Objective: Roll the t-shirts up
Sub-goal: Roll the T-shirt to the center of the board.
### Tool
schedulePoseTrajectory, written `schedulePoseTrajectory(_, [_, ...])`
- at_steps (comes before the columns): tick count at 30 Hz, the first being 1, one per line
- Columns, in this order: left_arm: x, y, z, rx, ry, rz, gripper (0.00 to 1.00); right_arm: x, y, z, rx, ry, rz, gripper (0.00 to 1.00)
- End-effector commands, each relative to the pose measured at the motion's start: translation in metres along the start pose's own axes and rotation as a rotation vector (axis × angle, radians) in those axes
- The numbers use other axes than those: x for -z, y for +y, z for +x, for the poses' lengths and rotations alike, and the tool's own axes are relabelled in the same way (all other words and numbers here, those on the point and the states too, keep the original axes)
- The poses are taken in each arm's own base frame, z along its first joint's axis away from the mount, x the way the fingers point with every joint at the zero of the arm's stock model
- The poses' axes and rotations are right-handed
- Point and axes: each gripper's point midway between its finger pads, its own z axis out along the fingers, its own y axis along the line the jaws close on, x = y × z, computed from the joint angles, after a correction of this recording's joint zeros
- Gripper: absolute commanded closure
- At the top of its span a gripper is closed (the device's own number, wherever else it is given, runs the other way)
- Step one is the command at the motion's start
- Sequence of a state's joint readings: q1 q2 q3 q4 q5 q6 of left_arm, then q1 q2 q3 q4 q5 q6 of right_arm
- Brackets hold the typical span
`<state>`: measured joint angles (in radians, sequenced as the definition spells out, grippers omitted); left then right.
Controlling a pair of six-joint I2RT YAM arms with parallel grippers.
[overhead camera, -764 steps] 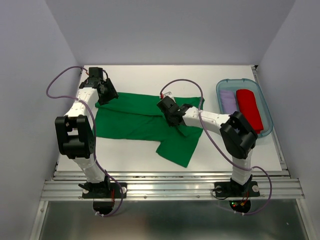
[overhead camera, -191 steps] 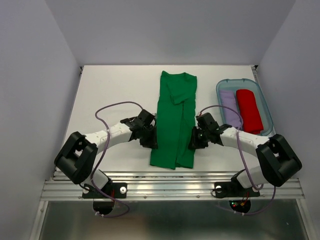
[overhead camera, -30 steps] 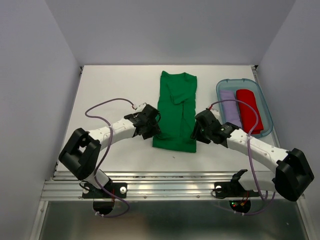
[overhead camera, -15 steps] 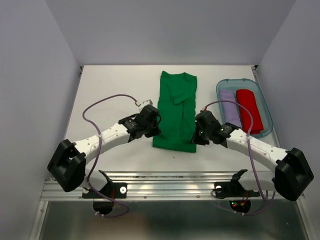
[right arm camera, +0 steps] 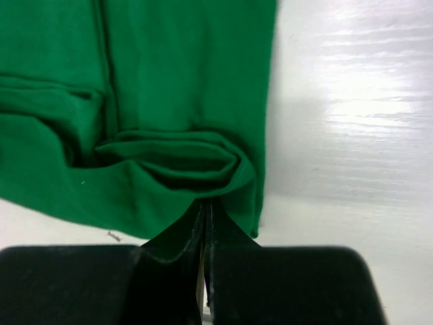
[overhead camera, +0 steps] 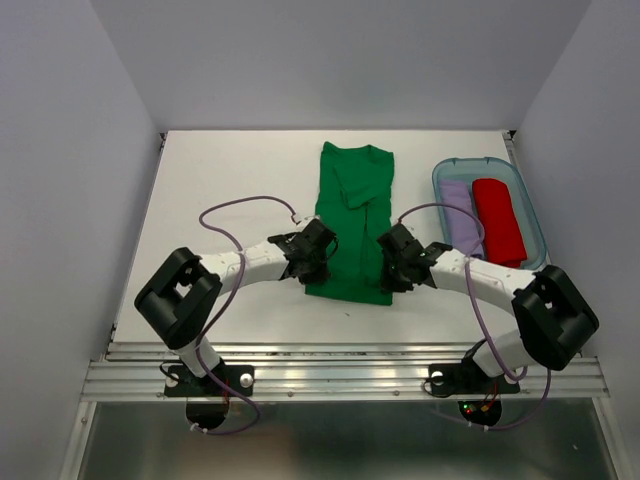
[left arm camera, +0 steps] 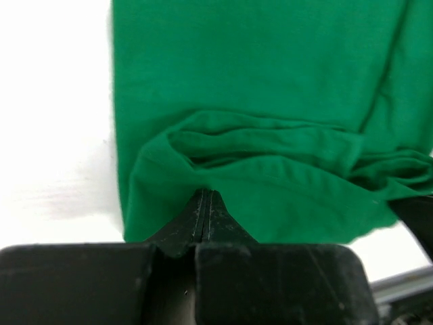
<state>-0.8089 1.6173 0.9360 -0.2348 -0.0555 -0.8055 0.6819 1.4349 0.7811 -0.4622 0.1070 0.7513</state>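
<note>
My left gripper is on the puckered fold, inside the green t-shirt's edge, so it should move away and grab the green t-shirt's near corner [left arm camera: 132,231].
The green t-shirt [overhead camera: 352,205] lies folded into a long narrow strip down the middle of the white table, neck end at the far side. Its near end is doubled over into a loose fold [left arm camera: 270,145]. My left gripper [overhead camera: 318,262] sits at the near left corner of the strip. In the left wrist view this gripper [left arm camera: 205,196] is shut, its tips resting on the puckered fold. My right gripper [overhead camera: 386,270] sits at the near right corner. The right wrist view shows it [right arm camera: 206,203] shut on the fold of the t-shirt [right arm camera: 183,68] there.
A teal bin [overhead camera: 438,182] stands at the right of the table, holding a lavender fabric roll [overhead camera: 459,208] and a red fabric roll [overhead camera: 498,215]. Purple cables loop over both arms. The table's front rail [overhead camera: 340,375] runs close behind the near hem.
Both grippers have gone from open to shut on the near fold of the t-shirt. The left arm's elbow has swung right, and both wrists have edged inward onto the fabric.
</note>
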Motion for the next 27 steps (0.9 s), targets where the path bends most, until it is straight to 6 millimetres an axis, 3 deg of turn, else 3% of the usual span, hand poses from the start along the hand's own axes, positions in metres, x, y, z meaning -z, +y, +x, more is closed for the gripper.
schedulePoseTrajectory(1, [-0.004, 0.015, -0.013, -0.036, -0.046, -0.067, 1.0, -0.005, -0.01, -0.02, 0.044, -0.094, 0.069, 0.99])
schedulePoseTrajectory(3, [-0.008, 0.027, -0.006, -0.031, -0.027, -0.089, 1.0, -0.009, -0.014, -0.015, 0.068, -0.074, 0.083, 0.99])
schedulePoseTrajectory(8, [-0.01, 0.036, 0.002, -0.034, -0.007, -0.104, 1.0, -0.012, -0.009, -0.002, 0.089, -0.007, 0.041, 0.99])
schedulePoseTrajectory(15, [0.002, 0.033, -0.005, -0.02, -0.031, -0.095, 1.0, 0.028, 0.023, -0.034, 0.078, -0.099, -0.078, 0.99])
schedulePoseTrajectory(19, [0.016, 0.015, -0.017, -0.006, -0.063, -0.025, 1.0, 0.045, 0.058, -0.048, 0.058, -0.116, -0.216, 0.99])
schedulePoseTrajectory(23, [0.027, 0.004, -0.028, 0.011, -0.092, 0.009, 1.0, 0.039, 0.084, -0.043, 0.051, -0.066, -0.314, 0.99])
schedulePoseTrajectory(27, [0.028, 0.001, -0.032, 0.022, -0.097, 0.01, 1.0, 0.024, 0.089, -0.036, 0.043, -0.03, -0.335, 0.99])
